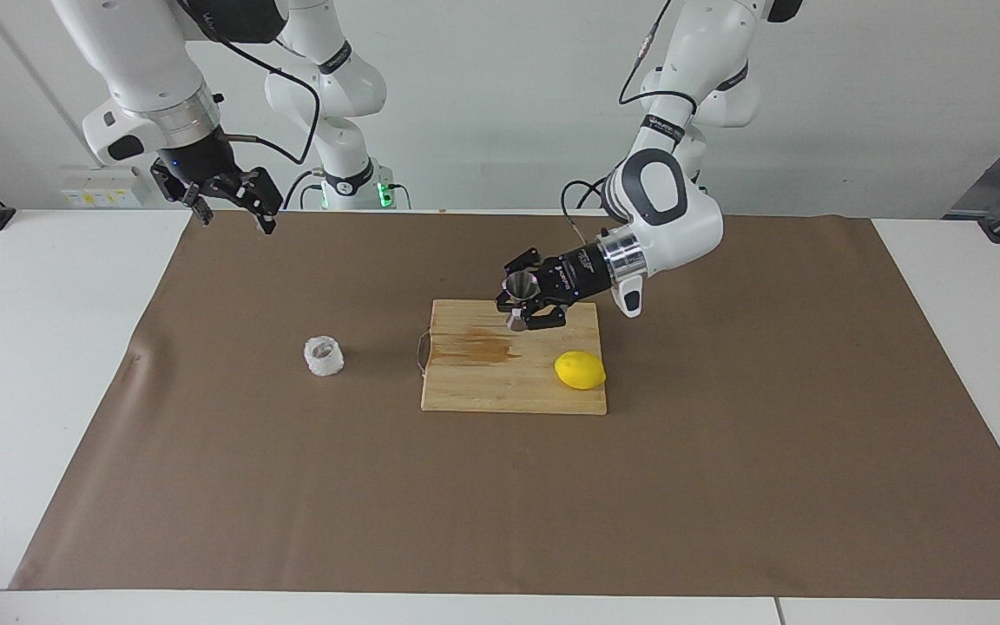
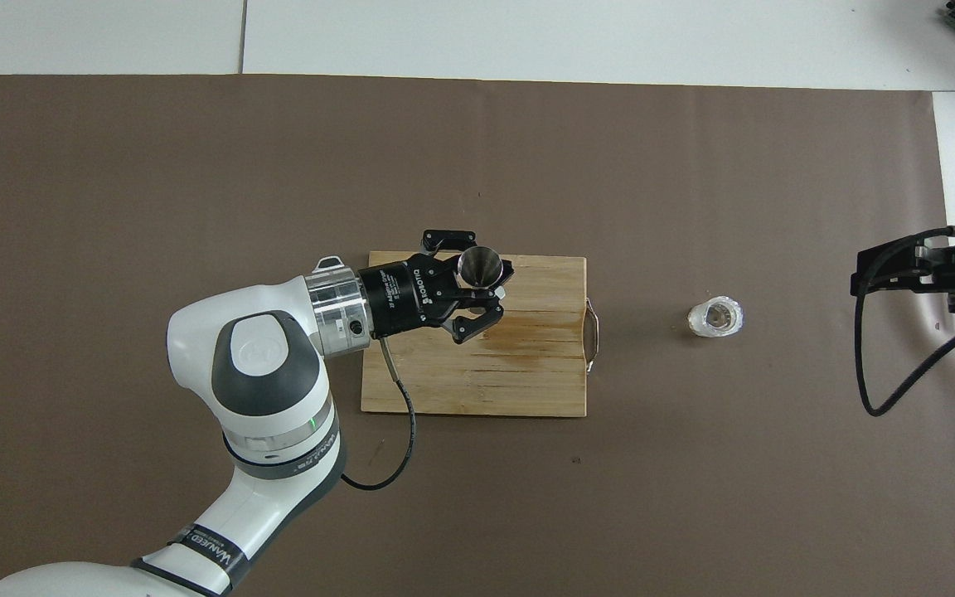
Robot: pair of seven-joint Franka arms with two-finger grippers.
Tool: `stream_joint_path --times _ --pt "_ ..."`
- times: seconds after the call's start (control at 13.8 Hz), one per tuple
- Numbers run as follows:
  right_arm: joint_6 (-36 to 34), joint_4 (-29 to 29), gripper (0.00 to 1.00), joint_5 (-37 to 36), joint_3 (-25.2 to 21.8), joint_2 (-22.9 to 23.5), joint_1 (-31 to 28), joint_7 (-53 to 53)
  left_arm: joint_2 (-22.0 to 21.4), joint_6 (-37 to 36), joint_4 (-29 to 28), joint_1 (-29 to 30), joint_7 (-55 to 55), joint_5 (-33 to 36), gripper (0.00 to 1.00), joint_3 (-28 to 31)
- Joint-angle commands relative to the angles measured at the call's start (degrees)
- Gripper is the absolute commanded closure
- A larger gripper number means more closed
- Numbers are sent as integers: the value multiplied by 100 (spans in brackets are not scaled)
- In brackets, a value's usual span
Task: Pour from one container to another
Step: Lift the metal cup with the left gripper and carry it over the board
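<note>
The robot's left gripper needs to stand the steel hourglass jigger near the middle of the wooden cutting board [image 2: 493, 335].
The steel hourglass jigger [image 1: 520, 285] [image 2: 480, 267] hangs upright in the air over the wooden cutting board [image 1: 483, 386] [image 2: 477, 385]. My left gripper [image 1: 516, 304] [image 2: 487, 283] is shut on its waist, reaching in sideways. The small clear glass cup [image 1: 324, 356] [image 2: 715, 316] stands on the brown mat beside the board, toward the right arm's end, with nothing touching it. My right gripper [image 1: 236, 221] [image 2: 860, 276] waits open and empty, raised over the mat's corner at the right arm's end.
A yellow lemon [image 1: 580, 370] lies on the board's corner toward the left arm's end; in the overhead view my left arm covers it. The board has a darker stain [image 1: 483, 347] and a wire handle [image 2: 592, 327] facing the cup. Brown mat [image 1: 726, 486] covers the table.
</note>
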Motion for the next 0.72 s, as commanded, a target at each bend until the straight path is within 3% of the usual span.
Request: stream_joint_path --times 0.0,0.29,0.65 --pt "-85 53 0 162 -31 17 -40 -154 194 135 -64 -102 405 -452 96 101" --pt "-93 53 0 162 -31 17 -40 -154 528 240 -116 -304 1406 -1321 96 92" --pt "-84 53 0 162 -31 17 -40 -154 695 196 -213 -410 2137 -1481 96 84"
